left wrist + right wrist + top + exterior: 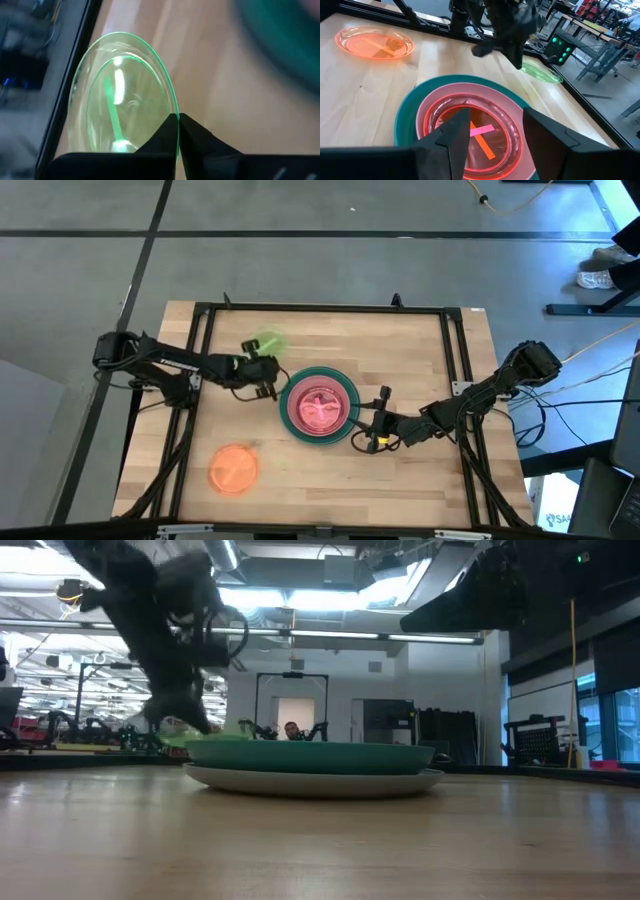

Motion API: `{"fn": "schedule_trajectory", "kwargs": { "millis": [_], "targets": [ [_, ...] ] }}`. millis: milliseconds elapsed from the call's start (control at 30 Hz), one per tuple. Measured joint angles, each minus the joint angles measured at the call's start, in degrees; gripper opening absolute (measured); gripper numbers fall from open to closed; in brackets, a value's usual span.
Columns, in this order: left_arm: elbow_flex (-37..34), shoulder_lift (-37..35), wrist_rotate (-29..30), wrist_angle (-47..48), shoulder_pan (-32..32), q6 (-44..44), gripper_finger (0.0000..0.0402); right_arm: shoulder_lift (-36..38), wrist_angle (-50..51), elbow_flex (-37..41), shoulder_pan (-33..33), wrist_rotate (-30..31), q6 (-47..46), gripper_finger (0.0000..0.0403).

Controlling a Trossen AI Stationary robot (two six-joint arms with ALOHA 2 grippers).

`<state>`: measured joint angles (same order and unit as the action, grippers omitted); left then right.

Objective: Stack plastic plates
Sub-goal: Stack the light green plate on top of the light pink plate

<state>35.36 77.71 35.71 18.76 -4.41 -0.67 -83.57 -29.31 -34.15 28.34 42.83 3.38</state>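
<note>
Next, I let the small green plate go from my left gripper onto the small pink-red plate atop the stack (320,410).
A stack of plates stands mid-table: a grey plate (310,780) at the bottom, a large teal-green plate (344,384) on it, a medium pink plate (432,107) in that, and a small pink-red plate (320,407) on top. My left gripper (268,368) is just left of the stack, shut on a small translucent green plate (265,342). My right gripper (495,145) is open and hovers at the stack's right edge (372,430). An orange plate (234,468) lies flat near the table's near-left corner. My left gripper pinches the green plate's rim (171,107) between its two fingers (200,137), on the side of the plate facing the stack. The fingers come from the table's left and slant downward. Whether the plate's far side rests on the table, I cannot tell.
A black metal frame (320,309) runs around the tabletop. Bare wood lies right of the orange plate, along the near edge (400,490). The two arms stand close together, on either side of the stack. Beyond the table are workbenches and equipment.
</note>
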Motion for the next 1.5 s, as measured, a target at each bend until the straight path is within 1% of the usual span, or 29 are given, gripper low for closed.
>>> {"fn": "schedule_trajectory", "kwargs": {
  "millis": [100,200,467,567,700,900,1100,1233,1367,1500],
  "targets": [
    [2.14,0.00,-1.60,-0.27,4.07,-0.06,0.0007,0.01,0.43,0.02,0.00,0.00,-0.01,0.0177],
    [3.49,0.00,-4.89,-2.85,7.29,-0.54,0.0007,0.02,0.40,0.02,0.00,0.00,0.00,0.0177],
    [3.88,-0.04,-20.09,-14.19,13.19,-1.42,0.0008,0.02,0.45,0.02,0.00,0.00,0.00,0.0177],
    [3.88,-0.07,-23.84,-18.53,15.13,-1.42,0.0008,0.02,0.48,0.02,0.00,0.00,0.00,0.0177],
    [3.88,0.34,-24.97,-23.55,17.58,-1.53,0.0008,0.02,0.70,0.02,0.00,0.00,0.00,0.0177],
    [3.95,2.87,-24.95,-27.35,19.88,-1.56,0.0008,0.02,0.70,0.02,0.00,0.00,-0.02,0.0177],
    [3.92,7.74,-24.70,-33.32,19.93,-1.44,0.0008,0.02,0.73,0.02,0.00,0.02,-0.02,0.0177],
    [3.92,9.77,-24.43,-35.33,19.75,-1.39,0.0011,0.02,0.73,0.02,0.00,0.01,-0.02,0.0177],
    [3.92,9.99,-22.72,-35.17,18.96,0.07,0.0036,0.02,0.75,0.02,0.00,0.02,-0.02,0.0177],
    [3.92,9.97,-23.20,-34.60,18.52,0.13,0.0079,0.02,0.79,0.02,0.00,0.01,-0.04,0.0177]
  ]
}}
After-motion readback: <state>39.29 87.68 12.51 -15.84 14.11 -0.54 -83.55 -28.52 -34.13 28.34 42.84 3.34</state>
